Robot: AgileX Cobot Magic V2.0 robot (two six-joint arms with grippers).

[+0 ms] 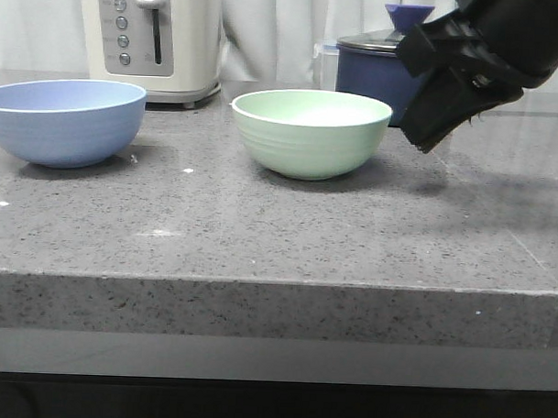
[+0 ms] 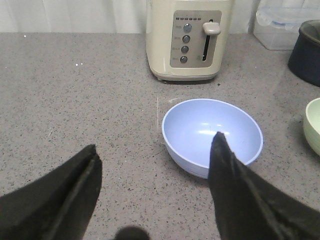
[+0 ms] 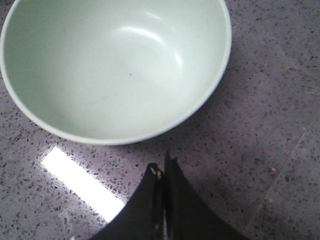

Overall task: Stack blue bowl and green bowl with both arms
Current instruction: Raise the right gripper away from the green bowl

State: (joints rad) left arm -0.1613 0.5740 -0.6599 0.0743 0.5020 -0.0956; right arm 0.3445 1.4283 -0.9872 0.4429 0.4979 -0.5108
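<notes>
I need to close my left gripper on the rim of the blue bowl (image 2: 164, 127), on the side farthest from the green bowl.
The blue bowl (image 1: 64, 121) stands upright and empty at the left of the grey stone counter. The green bowl (image 1: 310, 132) stands upright and empty near the middle, apart from it. My right gripper (image 1: 426, 139) hangs just right of the green bowl, above the counter; in its wrist view it (image 3: 162, 168) is shut with nothing between the fingers, and the green bowl (image 3: 115, 67) lies just beyond the tips. My left gripper (image 2: 154, 150) is open and empty, with the blue bowl (image 2: 212, 135) ahead and one fingertip (image 2: 218, 142) over the bowl's near rim. The left arm does not show in the front view.
A cream toaster (image 1: 152, 38) stands behind the blue bowl. A dark navy saucepan with lid (image 1: 380, 61) sits behind the green bowl, a clear plastic box (image 2: 280, 25) beside it. The counter's front edge (image 1: 276, 282) runs across the near side.
</notes>
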